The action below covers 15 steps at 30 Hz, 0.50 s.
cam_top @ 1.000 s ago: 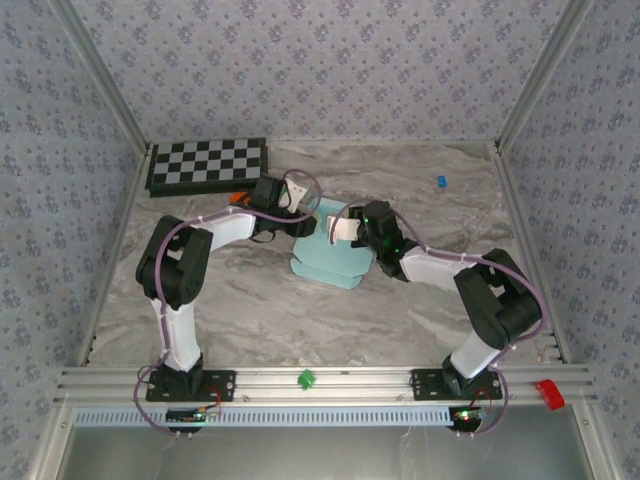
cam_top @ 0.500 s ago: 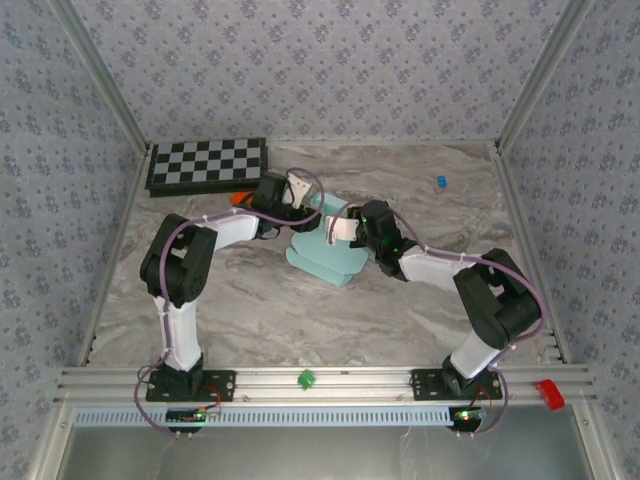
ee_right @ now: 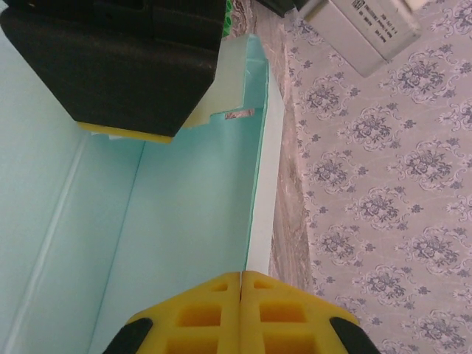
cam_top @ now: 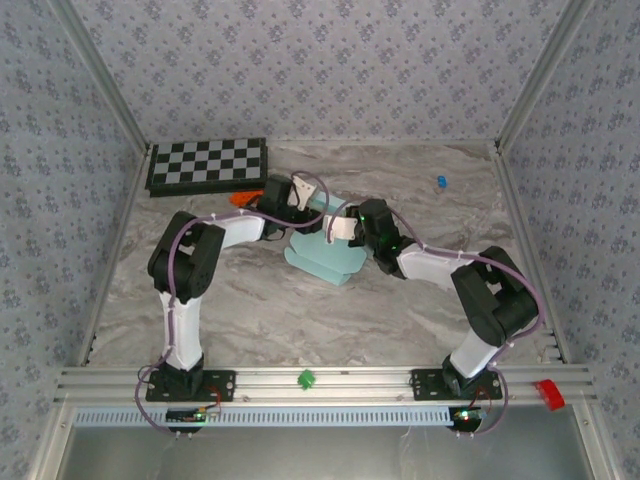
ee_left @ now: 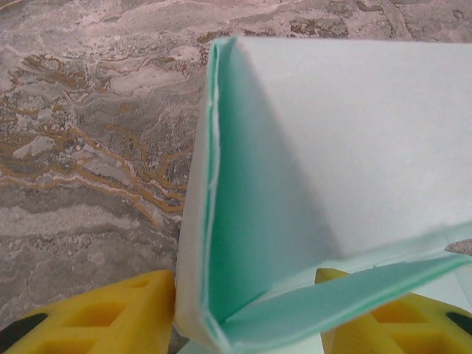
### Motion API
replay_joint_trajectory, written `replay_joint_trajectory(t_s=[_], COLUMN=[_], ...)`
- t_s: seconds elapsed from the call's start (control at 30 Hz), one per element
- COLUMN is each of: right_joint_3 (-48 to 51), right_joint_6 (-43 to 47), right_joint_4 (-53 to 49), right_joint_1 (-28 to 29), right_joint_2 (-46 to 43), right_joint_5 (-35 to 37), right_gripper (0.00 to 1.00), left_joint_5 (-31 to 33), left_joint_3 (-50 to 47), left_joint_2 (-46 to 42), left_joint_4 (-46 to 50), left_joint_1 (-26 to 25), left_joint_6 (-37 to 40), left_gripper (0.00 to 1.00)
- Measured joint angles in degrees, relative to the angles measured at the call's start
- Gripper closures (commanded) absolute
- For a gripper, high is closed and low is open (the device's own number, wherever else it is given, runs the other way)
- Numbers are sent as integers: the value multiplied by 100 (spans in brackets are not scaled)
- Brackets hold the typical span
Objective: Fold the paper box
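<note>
The flap slants away from the box's side across my left gripper's fingers, so next I open, back clear, then retake the flap's raised corner (ee_left: 209,318) and press the flap inward.
The paper box (cam_top: 322,252), pale mint card partly folded up, lies mid-table between both arms. My left gripper (cam_top: 301,204) is at its far left corner. In the left wrist view the yellow fingers (ee_left: 99,316) stand apart on either side of a raised corner of the paper box (ee_left: 310,133). The left finger rests against the outer wall and a flap crosses in front of the right one. My right gripper (cam_top: 344,229) is at the box's far right side. Its jaws (ee_right: 241,284) are shut on the thin edge of an upright wall (ee_right: 184,206).
A black-and-white checkerboard (cam_top: 207,165) lies at the back left, with a small orange thing (cam_top: 240,198) just in front of it. A small blue object (cam_top: 441,181) sits at the back right. Patterned walls close in three sides. A green clip (cam_top: 306,379) sits on the front rail.
The left wrist has swung in closer over the box's far left corner, and the box has slid slightly left. The right gripper keeps its hold.
</note>
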State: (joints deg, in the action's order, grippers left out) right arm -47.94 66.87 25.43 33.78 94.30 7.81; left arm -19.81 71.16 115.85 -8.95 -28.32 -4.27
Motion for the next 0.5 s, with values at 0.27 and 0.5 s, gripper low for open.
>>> replay_joint_trajectory(t_s=[0.27, 0.5], right_joint_3=[-22, -37], right_joint_6=[-2, -2], right_joint_4=[-2, -20], right_joint_1=[11, 11], right_joint_2=[4, 22], right_joint_5=[-13, -13], right_gripper=[100, 100], left_joint_5=[59, 269], left_joint_3=[90, -83], left_joint_2=[61, -22], left_joint_4=[31, -85], left_joint_1=[0, -98], left_joint_6=[-96, -219], left_gripper=[62, 58])
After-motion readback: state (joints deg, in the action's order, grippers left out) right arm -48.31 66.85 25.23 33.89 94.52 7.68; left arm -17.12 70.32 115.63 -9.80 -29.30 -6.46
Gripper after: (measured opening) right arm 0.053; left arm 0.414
